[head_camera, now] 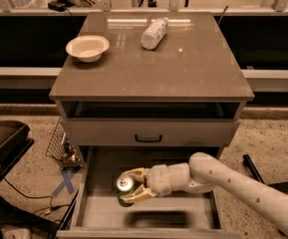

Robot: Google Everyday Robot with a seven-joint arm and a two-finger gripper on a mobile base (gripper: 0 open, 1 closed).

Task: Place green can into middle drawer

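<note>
Next, my gripper lets go of the green can on the middle drawer's bottom near the drawer's side (111,214) by the wire basket.
The green can (125,187) is upright with its silver top showing, held between the pale fingers (136,174) of my gripper (128,186). The gripper is shut on the can and holds it inside the open middle drawer (98,163), left of centre, low over the pale floor. My white arm reaches in from the lower right. The can's lower part is hidden by the fingers, so I cannot tell whether it touches the floor.
A grey drawer front with a small black handle (148,138) sits above the open drawer. On the cabinet top lie a white bowl (87,47) and a white plastic bottle (154,33). A dark box (1,143) and a wire basket (59,146) stand at the left.
</note>
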